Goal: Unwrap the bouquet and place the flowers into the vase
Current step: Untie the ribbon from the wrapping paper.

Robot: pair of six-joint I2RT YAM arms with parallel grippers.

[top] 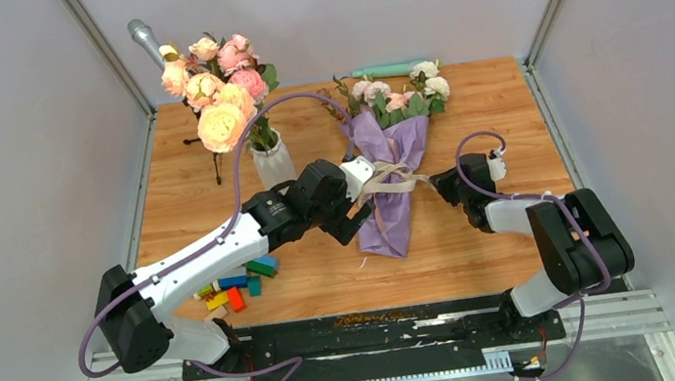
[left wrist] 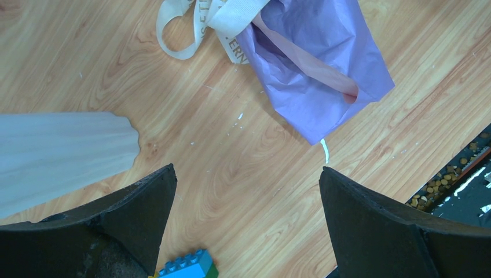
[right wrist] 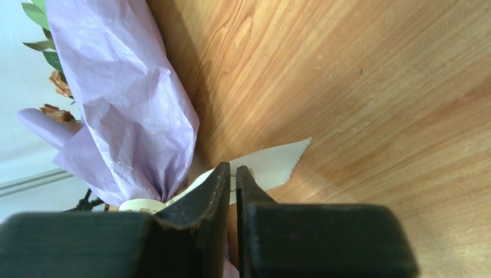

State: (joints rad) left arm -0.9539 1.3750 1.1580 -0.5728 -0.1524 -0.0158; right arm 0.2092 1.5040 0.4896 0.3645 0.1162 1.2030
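Observation:
My right gripper is over the ribbon's tail near its cut end but hasn't caught it, so it should open, move in, grip the tail nearer the bow (top: 417,177), then pull.
The bouquet (top: 394,183) lies on the table, its lilac paper (right wrist: 124,98) tied at the waist with beige ribbon (top: 392,181), its small white and pink flowers (top: 399,92) pointing to the back. My right gripper (top: 441,183) sits at its right side, shut (right wrist: 233,169) over the ribbon's tail (right wrist: 272,165) without holding it. Over the bouquet's left side my left gripper (top: 360,202) hangs open (left wrist: 248,169) above bare wood, the wrap's lower end (left wrist: 324,69) and ribbon loops (left wrist: 191,29) ahead of it. The white ribbed vase (top: 273,162) (left wrist: 58,153) stands at back left with larger peach and pink blooms (top: 216,83) in it.
Coloured toy bricks (top: 238,284) (left wrist: 188,263) lie near the left arm. A grey microphone-like rod (top: 143,39) leans at the back left, and a teal item (top: 387,70) lies at the back edge. Brown crumbs (top: 370,317) sit on the black front rail.

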